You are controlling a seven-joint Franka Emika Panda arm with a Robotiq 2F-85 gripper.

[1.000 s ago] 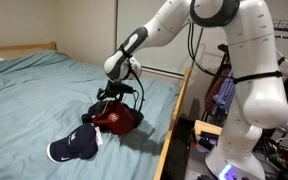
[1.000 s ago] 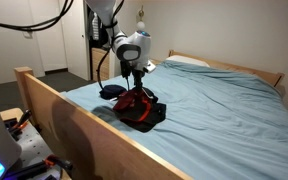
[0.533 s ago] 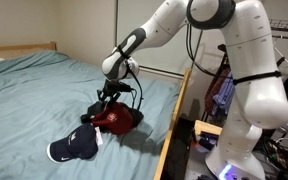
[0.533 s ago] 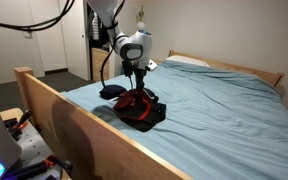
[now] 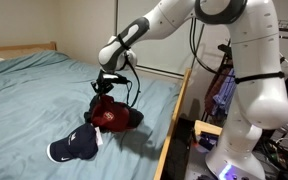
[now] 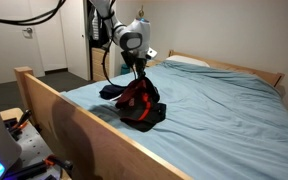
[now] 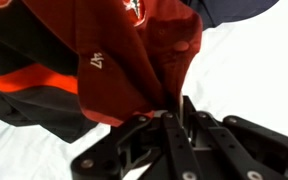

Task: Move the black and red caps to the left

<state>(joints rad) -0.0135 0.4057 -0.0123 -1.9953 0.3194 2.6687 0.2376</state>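
Observation:
The red cap, now hanging above the blue bedsheet, will be let go by my gripper on the navy-blue cap's edge (image 5: 93,136) (image 7: 229,8) nearest the black cap.
A dark red cap (image 5: 112,113) hangs from my gripper (image 5: 106,88) above the blue bedsheet, its fabric pulled up into a peak. In the wrist view the gripper (image 7: 159,106) is shut on a fold of this red cap (image 7: 124,50). A black cap (image 7: 24,95) with a red-orange stripe lies under and beside it. In an exterior view the red cap (image 6: 136,97) rises below the gripper (image 6: 136,76), with the black cap (image 6: 150,116) slumped against its base on the bed.
A navy-blue cap (image 5: 74,148) with a white front mark lies close by on the bed (image 5: 34,90). The wooden bed frame (image 5: 174,120) runs along the near side, and in an exterior view it is a tall board (image 6: 74,125). The robot's base stands beyond it.
The gripper has shut on the red cap and moved upward, pulling the cloth up off the bed. The black cap shifted slightly with it.

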